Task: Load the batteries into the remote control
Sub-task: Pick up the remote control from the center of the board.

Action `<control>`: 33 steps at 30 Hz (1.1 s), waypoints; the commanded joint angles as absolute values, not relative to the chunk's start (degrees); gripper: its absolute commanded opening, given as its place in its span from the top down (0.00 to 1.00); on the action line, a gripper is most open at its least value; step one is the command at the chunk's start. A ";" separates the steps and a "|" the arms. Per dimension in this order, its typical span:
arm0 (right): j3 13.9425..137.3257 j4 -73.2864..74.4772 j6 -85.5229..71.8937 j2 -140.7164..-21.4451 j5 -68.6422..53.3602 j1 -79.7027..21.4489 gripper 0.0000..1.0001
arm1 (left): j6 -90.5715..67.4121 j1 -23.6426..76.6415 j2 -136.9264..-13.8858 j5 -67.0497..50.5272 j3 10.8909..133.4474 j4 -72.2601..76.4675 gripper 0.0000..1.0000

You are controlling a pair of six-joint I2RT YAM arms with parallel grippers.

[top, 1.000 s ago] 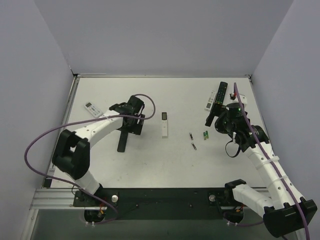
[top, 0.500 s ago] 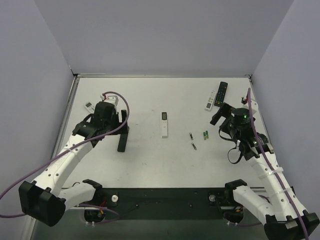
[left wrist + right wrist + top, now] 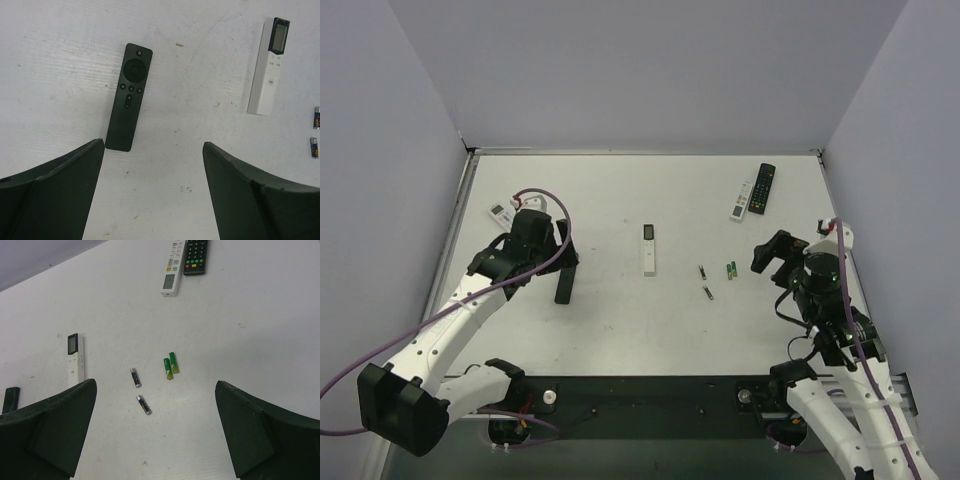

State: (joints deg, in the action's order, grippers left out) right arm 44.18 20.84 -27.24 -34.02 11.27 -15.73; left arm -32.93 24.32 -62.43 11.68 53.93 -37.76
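Next, I move my left gripper to the white remote near the dark batteries and close it on the remote's middle (image 3: 649,254) (image 3: 269,77), just below its screen.
Two green batteries (image 3: 170,365) lie side by side right of the table's middle, with two dark batteries (image 3: 134,377) (image 3: 144,404) just left of them. In the top view the green pair (image 3: 730,269) and the dark cells (image 3: 701,270) lie between a white remote (image 3: 649,248) and my right gripper (image 3: 772,255). That gripper (image 3: 155,430) is open and empty, away from the batteries. My left gripper (image 3: 564,252) (image 3: 152,190) is open and empty above a black remote (image 3: 128,102) (image 3: 563,283), not touching it. The white remote also shows in the left wrist view (image 3: 270,65).
A white remote (image 3: 742,200) and a black remote (image 3: 763,188) lie together at the back right. Another small white remote (image 3: 503,213) lies at the far left beside my left arm. Grey walls close in the table's sides.
My left arm has swung back to the left and now hovers over the black remote. My right gripper has drawn back from the back-right remotes toward the near right.
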 commanded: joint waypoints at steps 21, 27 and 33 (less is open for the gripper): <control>45.70 21.53 -21.36 -37.61 7.38 -18.90 0.04 | -35.96 19.78 -79.80 11.86 64.95 -30.58 0.09; 45.88 21.71 -21.09 -40.33 6.94 -18.72 0.06 | -34.11 15.56 -83.23 13.19 66.62 -30.59 0.09; 47.55 21.88 -19.69 -42.53 6.42 -18.63 0.07 | -33.92 13.37 -85.69 13.19 68.20 -29.27 0.09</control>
State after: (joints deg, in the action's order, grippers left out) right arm 44.77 21.93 -20.88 -41.30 6.70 -18.57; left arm -34.87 15.11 -84.68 13.30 64.77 -32.69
